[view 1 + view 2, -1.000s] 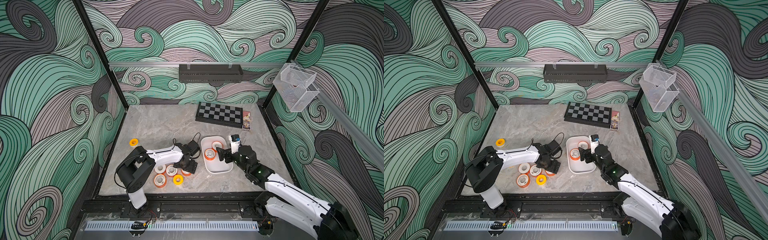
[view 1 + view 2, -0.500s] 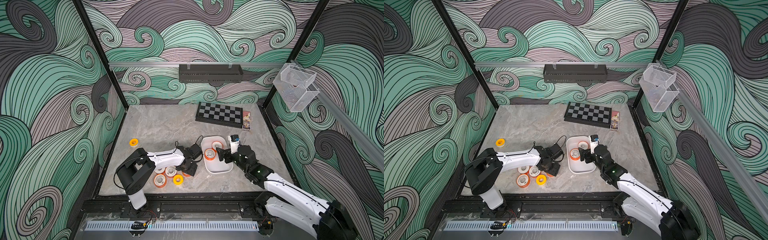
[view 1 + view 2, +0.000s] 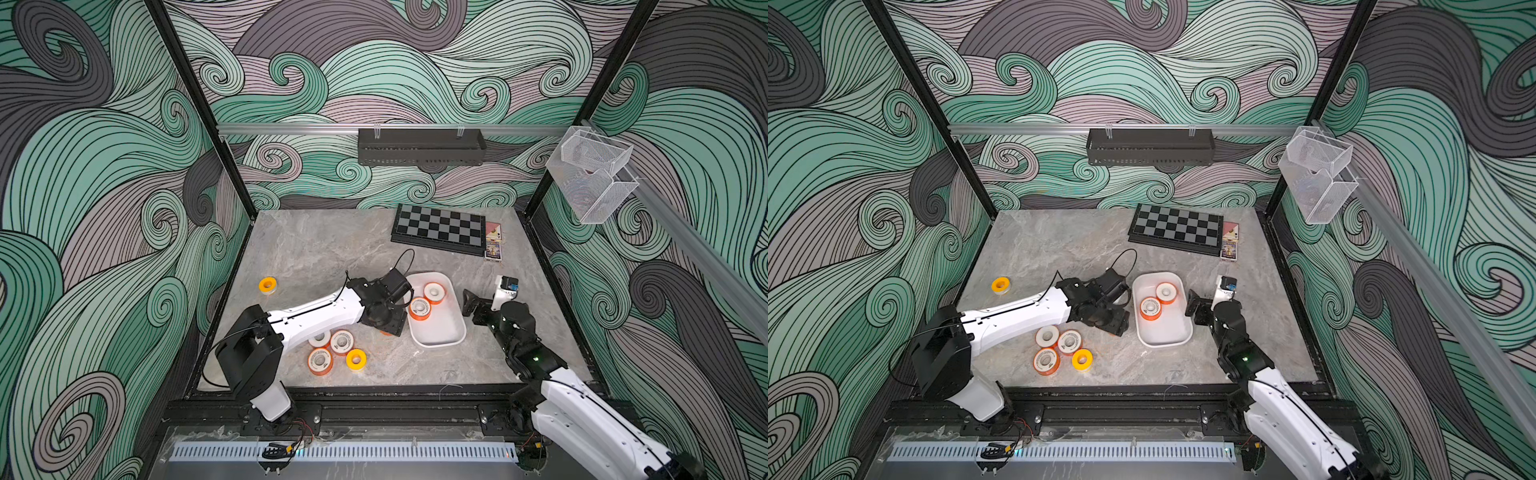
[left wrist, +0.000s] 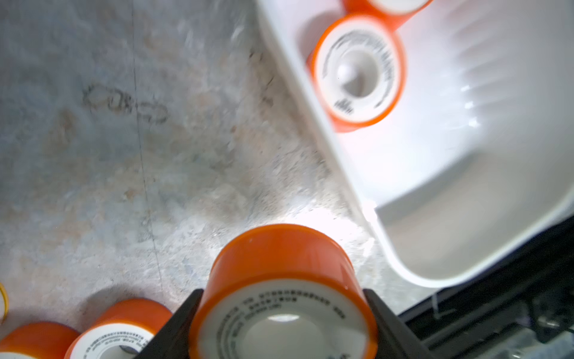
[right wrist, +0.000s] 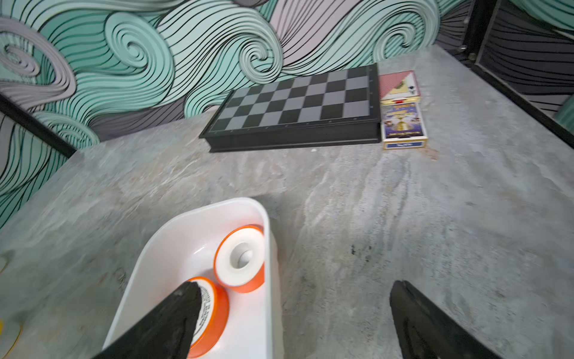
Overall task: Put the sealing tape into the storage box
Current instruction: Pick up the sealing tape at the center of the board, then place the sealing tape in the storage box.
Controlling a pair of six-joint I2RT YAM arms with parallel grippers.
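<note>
My left gripper is going to let go of the orange-rimmed sealing tape spool on the white storage box's bare bottom (image 3: 441, 322) (image 4: 505, 101) next to the two spools.
My left gripper (image 4: 284, 314) is shut on an orange-rimmed sealing tape spool (image 4: 285, 295), its black fingers against both sides. In both top views it hangs just left of the white storage box (image 3: 440, 332) (image 3: 1163, 332). Two orange spools (image 3: 419, 308) (image 3: 434, 292) lie in the box. Three more orange spools (image 3: 341, 342) and a yellow one (image 3: 356, 359) cluster on the table near the front. A second yellow spool (image 3: 267, 285) lies far left. My right gripper (image 5: 295, 310) (image 3: 471, 305) is open and empty, just right of the box, clear of its rim.
A folded chessboard (image 3: 440, 228) and two card boxes (image 3: 493, 245) lie at the back right. A black perforated bin (image 3: 419, 147) hangs on the back wall, and clear mesh baskets (image 3: 590, 174) hang on the right rail.
My left gripper closed on an orange spool from the cluster and shifted right towards the box. My right gripper drew back to the right, off the middle of the box.
</note>
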